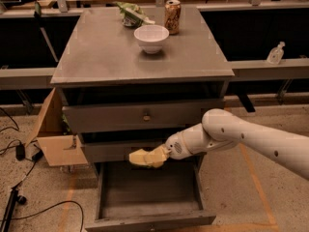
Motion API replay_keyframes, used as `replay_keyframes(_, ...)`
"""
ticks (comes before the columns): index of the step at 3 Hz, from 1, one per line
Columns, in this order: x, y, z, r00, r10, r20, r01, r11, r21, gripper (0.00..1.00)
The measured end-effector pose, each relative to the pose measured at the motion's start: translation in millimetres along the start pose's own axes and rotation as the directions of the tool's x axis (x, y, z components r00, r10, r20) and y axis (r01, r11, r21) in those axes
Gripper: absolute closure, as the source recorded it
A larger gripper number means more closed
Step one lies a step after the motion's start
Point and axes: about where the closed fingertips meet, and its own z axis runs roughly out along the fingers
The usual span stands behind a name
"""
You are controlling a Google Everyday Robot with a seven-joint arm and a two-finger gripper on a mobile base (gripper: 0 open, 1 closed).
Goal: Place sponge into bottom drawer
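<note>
The robot's gripper will release the sponge on the bare inside of the bottom drawer (154, 185), about halfway between the drawer's sides.
The pale yellow sponge (141, 157) is held at the end of my white arm, in front of the middle drawer and just above the back of the open bottom drawer (149, 192). My gripper (155, 154) is shut on the sponge, its pale fingers wrapped around the right end. The bottom drawer is pulled out, a deep grey box with a bare flat floor. The arm reaches in from the right.
On the grey cabinet top (111, 52) stand a white bowl (151, 37), a soda can (172, 16) and a green bag (129, 13). A cardboard box (53, 139) stands left of the cabinet. Cables lie on the floor at left.
</note>
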Motion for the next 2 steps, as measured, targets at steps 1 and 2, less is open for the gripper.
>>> replay_keyframes(1,14.6,-19.7,10.8,0.998,0.055,0.019,-0.055,0.9985,-0.005,1.0)
replay_keyframes(2,41.1,-70.9,22.3,0.988,0.114,0.102,-0.115,0.9934,0.0,1.0)
